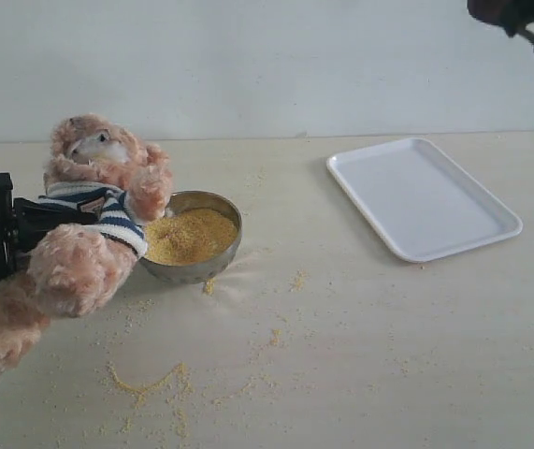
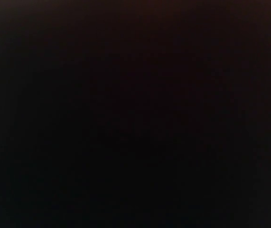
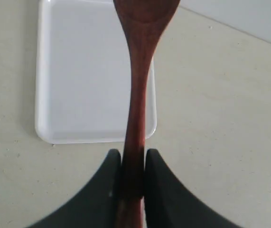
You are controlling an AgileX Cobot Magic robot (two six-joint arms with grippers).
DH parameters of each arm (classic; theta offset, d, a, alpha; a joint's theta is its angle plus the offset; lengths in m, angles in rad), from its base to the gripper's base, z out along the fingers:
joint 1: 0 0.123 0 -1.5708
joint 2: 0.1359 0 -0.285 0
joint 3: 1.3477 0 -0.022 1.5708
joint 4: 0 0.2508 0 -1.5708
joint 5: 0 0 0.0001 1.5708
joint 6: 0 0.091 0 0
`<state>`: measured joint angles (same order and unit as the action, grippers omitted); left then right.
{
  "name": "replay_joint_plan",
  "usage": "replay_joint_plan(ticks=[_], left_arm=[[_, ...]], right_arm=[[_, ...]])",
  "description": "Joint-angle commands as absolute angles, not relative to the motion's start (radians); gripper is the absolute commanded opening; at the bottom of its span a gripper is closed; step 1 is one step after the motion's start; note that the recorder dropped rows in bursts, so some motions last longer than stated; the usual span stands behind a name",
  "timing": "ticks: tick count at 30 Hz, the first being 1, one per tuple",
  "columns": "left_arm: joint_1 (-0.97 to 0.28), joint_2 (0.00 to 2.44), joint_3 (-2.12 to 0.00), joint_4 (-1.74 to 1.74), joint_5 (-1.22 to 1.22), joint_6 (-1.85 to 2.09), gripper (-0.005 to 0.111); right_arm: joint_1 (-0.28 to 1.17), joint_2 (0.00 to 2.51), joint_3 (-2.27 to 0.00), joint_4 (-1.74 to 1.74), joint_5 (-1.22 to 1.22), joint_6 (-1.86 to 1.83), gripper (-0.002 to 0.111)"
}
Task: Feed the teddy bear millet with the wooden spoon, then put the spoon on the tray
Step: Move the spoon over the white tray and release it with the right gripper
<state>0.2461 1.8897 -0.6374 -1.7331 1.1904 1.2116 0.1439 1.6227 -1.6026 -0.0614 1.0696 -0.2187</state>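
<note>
I will use my right gripper to set the wooden spoon down lengthwise across the middle of the white tray (image 1: 426,193) (image 3: 99,66).
The teddy bear (image 1: 79,262) leans over the steel bowl (image 1: 192,271), which is heaped with millet (image 1: 190,236). My left gripper (image 1: 56,217) is shut on the bear's striped torso from the left. The left wrist view is fully dark. Between the fingers of my shut right gripper (image 3: 133,164) is the handle of the wooden spoon (image 3: 137,85), whose bowl end points out over the white tray (image 3: 78,85). No millet shows in the part of the spoon's bowl that is in view. In the exterior view the right gripper (image 1: 528,23) is high at the top right, above and to the right of the tray (image 1: 421,192).
Loose millet grains (image 1: 154,383) are scattered over the pale tabletop in front of the bowl and toward the middle. A plain white wall stands behind the table.
</note>
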Motion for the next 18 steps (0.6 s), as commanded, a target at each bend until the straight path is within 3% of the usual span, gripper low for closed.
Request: replay_joint_plan(ticks=[1,4,9,14,18], left_arm=[[0.249,1.879,-0.641,-1.744,1.221,1.206,0.005],[0.249,1.879,-0.641,-1.744,1.221,1.206,0.005],[0.249,1.879,-0.641,-1.744,1.221,1.206,0.005],[0.249,1.879,-0.641,-1.744,1.221,1.206,0.005],[0.249,1.879,-0.641,-1.744,1.221,1.206,0.005]], right_arm=[[0.138,1.616,-1.411,0.067,0.788,-0.244,0.000],[0.138,1.710,-1.349,0.150,0.567,-0.262,0.000],[0.140,1.999,-1.349,0.327,0.429,-0.429,0.000],[0.140,2.047,-1.349,0.327,0.349,-0.461,0.000],[0.140,2.047,-1.349,0.327,0.333,-0.485,0.013]])
